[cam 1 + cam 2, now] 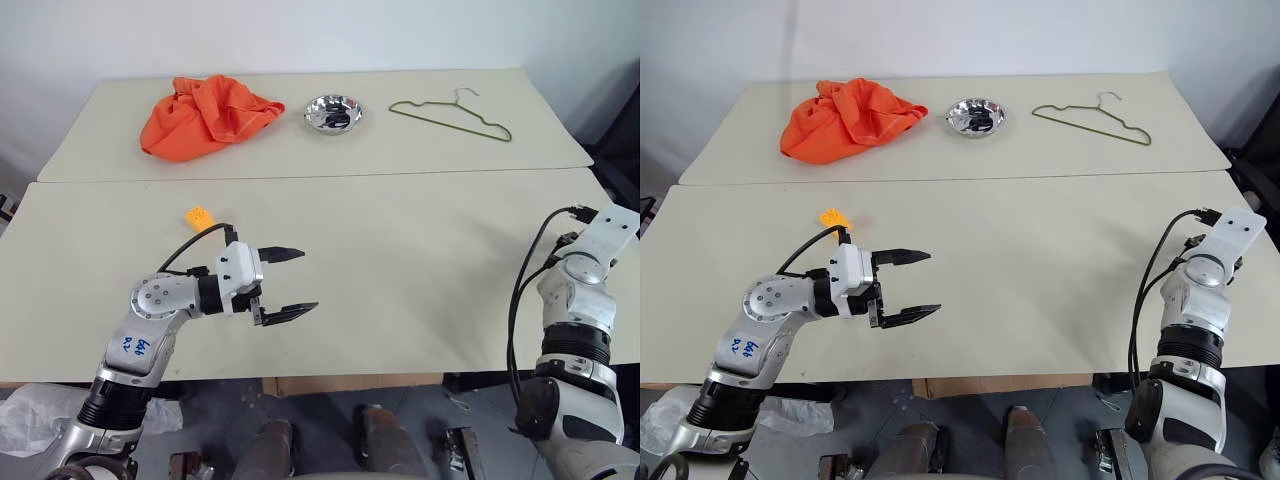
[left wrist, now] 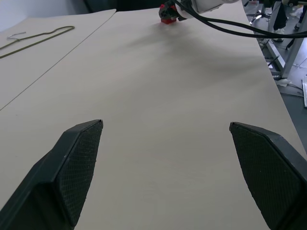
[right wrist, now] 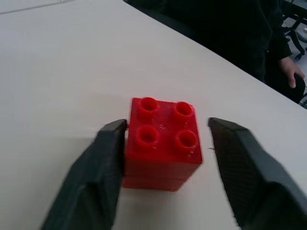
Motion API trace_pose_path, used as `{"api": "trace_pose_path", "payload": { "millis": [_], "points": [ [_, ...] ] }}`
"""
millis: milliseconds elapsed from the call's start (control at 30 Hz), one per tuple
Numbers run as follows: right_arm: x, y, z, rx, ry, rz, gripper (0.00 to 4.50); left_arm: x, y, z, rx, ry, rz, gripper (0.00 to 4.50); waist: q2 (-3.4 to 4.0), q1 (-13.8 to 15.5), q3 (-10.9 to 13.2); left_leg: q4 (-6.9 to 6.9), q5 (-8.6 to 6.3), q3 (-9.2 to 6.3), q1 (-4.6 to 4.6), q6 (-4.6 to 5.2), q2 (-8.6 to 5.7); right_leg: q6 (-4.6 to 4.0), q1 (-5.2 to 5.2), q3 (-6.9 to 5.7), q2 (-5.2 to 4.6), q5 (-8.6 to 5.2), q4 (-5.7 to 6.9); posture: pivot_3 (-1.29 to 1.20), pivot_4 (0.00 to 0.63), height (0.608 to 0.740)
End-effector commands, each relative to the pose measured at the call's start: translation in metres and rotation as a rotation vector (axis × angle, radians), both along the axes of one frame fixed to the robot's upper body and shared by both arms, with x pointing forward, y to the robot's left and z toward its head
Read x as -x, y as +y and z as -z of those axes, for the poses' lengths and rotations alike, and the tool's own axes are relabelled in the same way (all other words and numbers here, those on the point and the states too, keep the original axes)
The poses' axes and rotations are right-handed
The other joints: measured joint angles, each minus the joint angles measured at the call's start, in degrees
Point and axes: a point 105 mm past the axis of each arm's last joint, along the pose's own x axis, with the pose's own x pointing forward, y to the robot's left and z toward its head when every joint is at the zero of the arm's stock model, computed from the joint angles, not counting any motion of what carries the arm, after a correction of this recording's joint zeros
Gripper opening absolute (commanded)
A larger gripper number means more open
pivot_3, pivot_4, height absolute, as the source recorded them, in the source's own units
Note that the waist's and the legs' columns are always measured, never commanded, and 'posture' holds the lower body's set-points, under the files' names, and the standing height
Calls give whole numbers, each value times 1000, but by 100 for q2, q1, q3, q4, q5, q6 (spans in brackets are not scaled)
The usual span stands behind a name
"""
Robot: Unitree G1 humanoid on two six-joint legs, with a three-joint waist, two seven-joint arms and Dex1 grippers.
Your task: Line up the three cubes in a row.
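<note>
The robot's right gripper needs to release the red cube on the bare near table (image 1: 365, 287), just past the open fingertips of the left gripper.
A red cube (image 3: 163, 148) with four studs sits on the beige table (image 3: 57, 72) near its right edge. My right gripper (image 3: 168, 124) is closed in around it: one pad presses its side, the other stands a sliver off. From the left wrist view the red cube (image 2: 168, 14) is a small far shape under the right hand. A yellow-orange cube (image 1: 199, 215) lies on the near table, just beyond my left arm. My left gripper (image 1: 308, 280) hovers open over bare table, pointing right, nothing between its fingers (image 2: 79, 167).
On the far table lie an orange cloth (image 1: 210, 115), a shiny metal bowl (image 1: 333, 112) and a wire hanger (image 1: 450, 118). A seam (image 1: 320, 178) divides the two tables. A person in dark clothes, hand (image 3: 292, 72) showing, sits past the table edge by the red cube.
</note>
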Motion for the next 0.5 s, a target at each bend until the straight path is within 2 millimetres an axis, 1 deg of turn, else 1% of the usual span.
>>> {"api": "trace_pose_path", "payload": {
  "millis": [33,100,167,233,267,300,333,367,400,433,500],
  "points": [
    [-8,8,-21,29,-66,-79,1502,5,0,-7,-7,-42,3,4500,0,2,0,0,0,0,0,0,2,0,1,0,1,0,-1,0,150,740],
    [-18,27,-32,47,-92,-226,1503,6,4,-8,-16,-45,-6,4500,0,-2,0,0,0,0,0,0,1,0,0,0,0,0,-1,0,150,740],
    [-31,61,-54,102,-140,-492,1503,5,9,-9,-22,-47,-25,4500,1,-10,1,0,0,1,-1,0,3,0,-1,1,1,0,0,0,150,740],
    [-35,110,-73,146,-193,-837,1503,5,16,-10,-23,-46,-50,4500,3,-13,2,-1,0,2,-1,0,3,0,-3,2,3,0,-1,0,150,740],
    [-30,142,-80,169,-209,-1072,1503,6,21,-10,-17,-43,-68,4500,3,-12,2,-1,-1,3,0,2,5,0,-2,1,6,0,-2,0,150,740],
    [-20,171,-83,200,-205,-1288,1503,7,25,-11,-9,-39,-85,4500,4,-13,2,-1,-1,3,0,2,4,0,-2,0,6,0,-2,0,150,740],
    [-7,196,-83,232,-185,-1485,1503,8,29,-11,0,-32,-103,4500,3,-12,2,-3,-3,3,0,4,6,1,-2,0,8,0,-6,0,150,740],
    [6,215,-80,270,-162,-1658,1503,9,32,-10,4,-24,-118,4500,3,1,3,-4,-4,2,1,5,12,1,0,-1,9,0,-8,0,150,740],
    [16,228,-77,312,-143,-1774,1503,11,35,-8,1,-17,-128,4500,3,7,3,-2,-5,-2,-2,5,13,1,1,-6,9,0,-15,0,150,740],
    [22,240,-66,346,-63,-1882,1503,14,38,-4,-8,-6,-138,4500,1,12,3,-2,-6,-5,-2,6,13,1,4,-10,8,0,-22,0,150,740],
    [34,257,-48,402,43,-2059,1503,20,41,0,-23,6,-154,4500,-2,20,5,0,-8,-9,-2,7,10,5,10,-14,0,2,-48,0,150,740]
  ]
}}
